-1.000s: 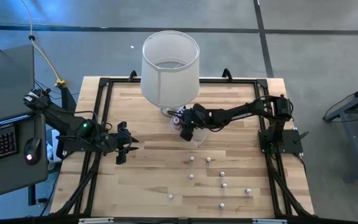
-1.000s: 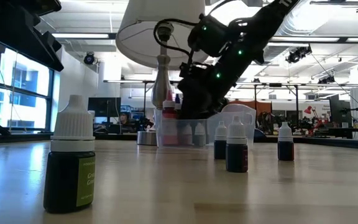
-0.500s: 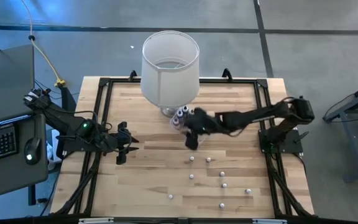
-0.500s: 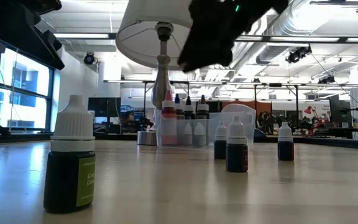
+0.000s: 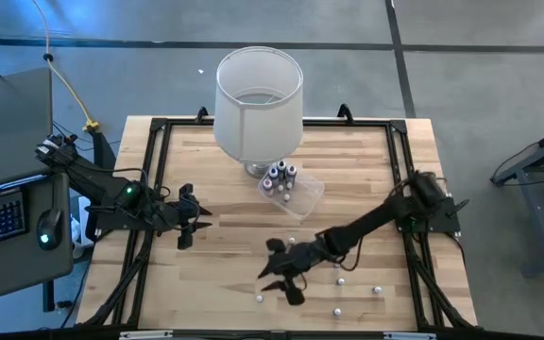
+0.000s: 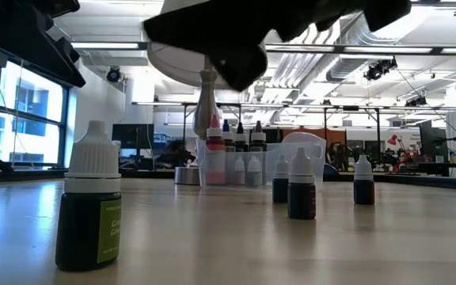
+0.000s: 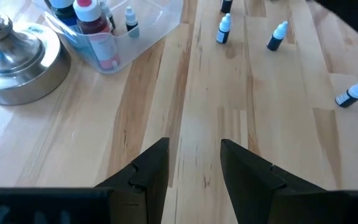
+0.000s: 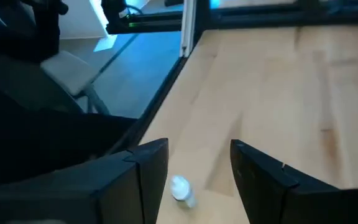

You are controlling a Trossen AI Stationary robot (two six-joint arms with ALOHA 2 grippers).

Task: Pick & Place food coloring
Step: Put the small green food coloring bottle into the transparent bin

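Next, my right gripper closes on the white cap [image 5: 259,297] [image 8: 180,186] of the loose food coloring bottle that is just in front of its fingers, away from the other bottles.
Several tiny white-capped food coloring bottles stand loose on the table's near right part, among them one [image 5: 259,298] and another [image 5: 336,311]; more stand inside the clear tub [image 5: 291,187]. My right gripper [image 5: 270,276] hovers open above the near middle of the table. In its wrist view [image 8: 194,180] a white-capped bottle [image 8: 180,188] lies ahead between its fingers, untouched. My left gripper [image 5: 199,217] waits open at the table's left [image 7: 194,162]. In the low view a green-labelled bottle [image 6: 91,202] stands closest, and others [image 6: 301,186] stand farther back.
The big white lampshade [image 5: 259,102] stands on its metal base [image 7: 11,62] at the far middle, right beside the tub [image 7: 114,37]. Black frame rails [image 5: 154,189] border the table. Bare wood lies between the two grippers.
My right gripper has risen out of the tub beside the lamp and swung fast toward the table's near edge and somewhat left, ending above the loose bottles. The tub's bottles, hidden behind it before, now show. The left arm has kept still.
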